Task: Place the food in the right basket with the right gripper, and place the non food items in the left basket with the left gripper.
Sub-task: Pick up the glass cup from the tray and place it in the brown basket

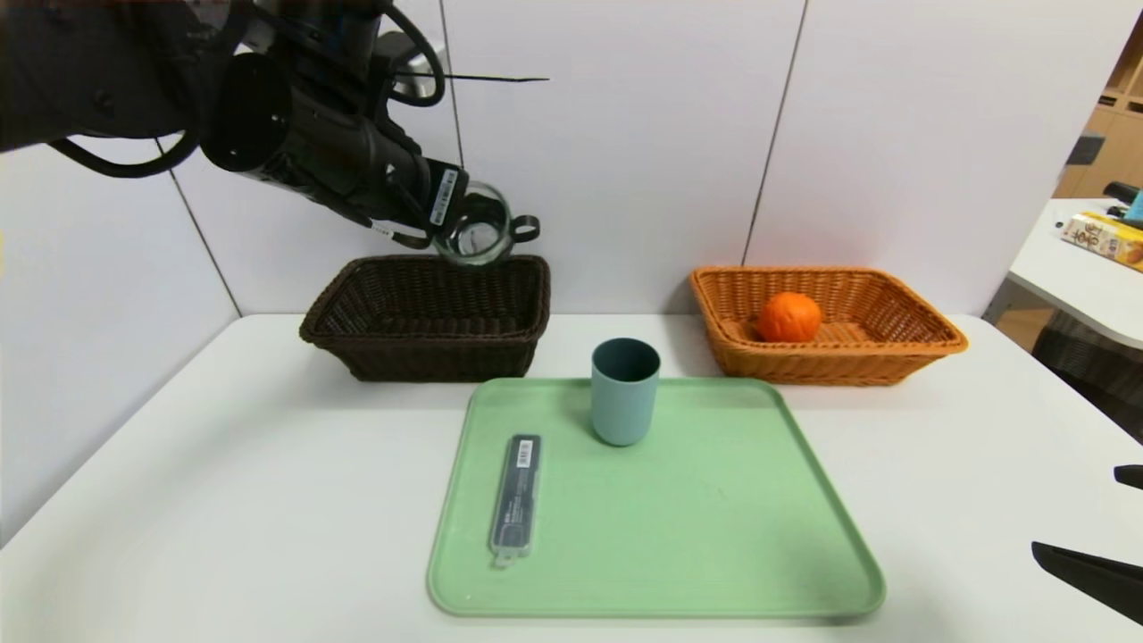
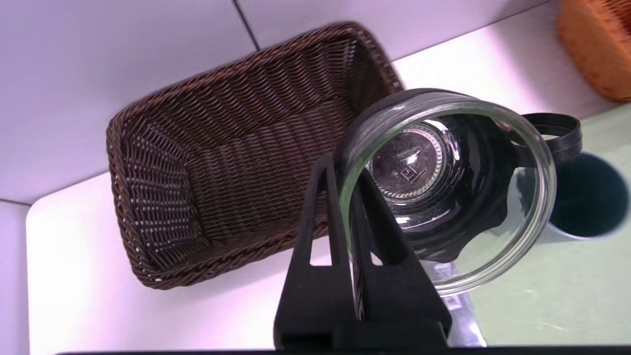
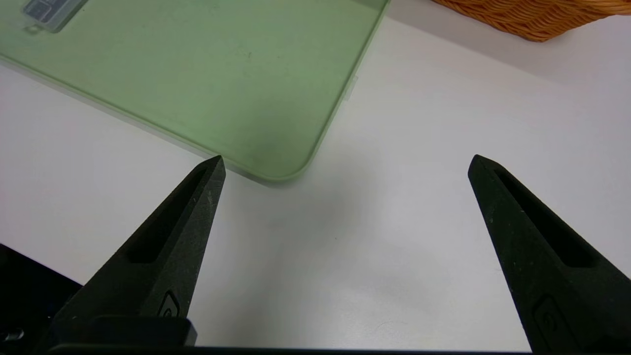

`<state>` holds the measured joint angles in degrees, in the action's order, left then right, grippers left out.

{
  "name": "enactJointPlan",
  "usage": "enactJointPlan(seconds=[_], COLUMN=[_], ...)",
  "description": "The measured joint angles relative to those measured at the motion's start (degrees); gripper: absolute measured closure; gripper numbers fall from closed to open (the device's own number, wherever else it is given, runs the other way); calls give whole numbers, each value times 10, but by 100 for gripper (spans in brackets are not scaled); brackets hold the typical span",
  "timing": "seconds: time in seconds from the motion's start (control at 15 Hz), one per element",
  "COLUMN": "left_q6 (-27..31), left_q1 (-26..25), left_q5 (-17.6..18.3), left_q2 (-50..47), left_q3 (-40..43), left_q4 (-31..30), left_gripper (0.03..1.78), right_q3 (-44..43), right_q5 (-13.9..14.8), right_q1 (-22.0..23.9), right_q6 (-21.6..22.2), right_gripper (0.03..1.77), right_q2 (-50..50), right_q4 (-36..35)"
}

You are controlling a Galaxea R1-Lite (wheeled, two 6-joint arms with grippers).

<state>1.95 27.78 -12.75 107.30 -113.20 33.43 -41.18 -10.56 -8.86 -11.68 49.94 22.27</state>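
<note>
The clear glass cup, now tilted high up and not yet over the middle of the dark brown basket, will be released by my left gripper on the dark brown basket's bottom [image 1: 461, 315] [image 2: 294, 151], toward the end where the blue-grey tumbler is.
My left gripper [image 1: 451, 234] [image 2: 345, 170] is shut on the rim of the clear glass cup [image 1: 480, 234] [image 2: 446, 192] with a black handle, holding it tilted in the air above the back right part of the dark brown left basket [image 1: 429, 317] [image 2: 236, 153]. The orange food [image 1: 789, 317] lies inside the orange-tan right basket [image 1: 826, 326] [image 3: 532, 15]. The blue-grey tumbler [image 1: 624, 390] stands upright and the dark grey case [image 1: 516, 502] lies flat on the green tray [image 1: 679, 518] [image 3: 222, 74]. My right gripper [image 3: 345, 160] [image 1: 1085, 527] hangs open and empty over the table at the near right.
A white wall stands right behind both baskets. A second white table [image 1: 1085, 277] with a yellow box [image 1: 1105, 239] stands off to the far right. The white table [image 1: 223, 491] runs bare on both sides of the tray.
</note>
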Motion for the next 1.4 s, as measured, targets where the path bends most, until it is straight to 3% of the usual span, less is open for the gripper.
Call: enactJointPlan(seconds=[0.53, 1.4], left_q6=[7, 7], left_q1=[-76, -95], left_q5=[13, 25], left_q2=[86, 175], left_q3=[0, 0], left_q4=[-56, -99], left_gripper=[172, 172], right_q3=[0, 9], right_q5=[1, -2], right_q1=[0, 0], right_q6=[0, 0], right_gripper=[10, 10], right_q2=[-5, -11], right_q4=[0, 0])
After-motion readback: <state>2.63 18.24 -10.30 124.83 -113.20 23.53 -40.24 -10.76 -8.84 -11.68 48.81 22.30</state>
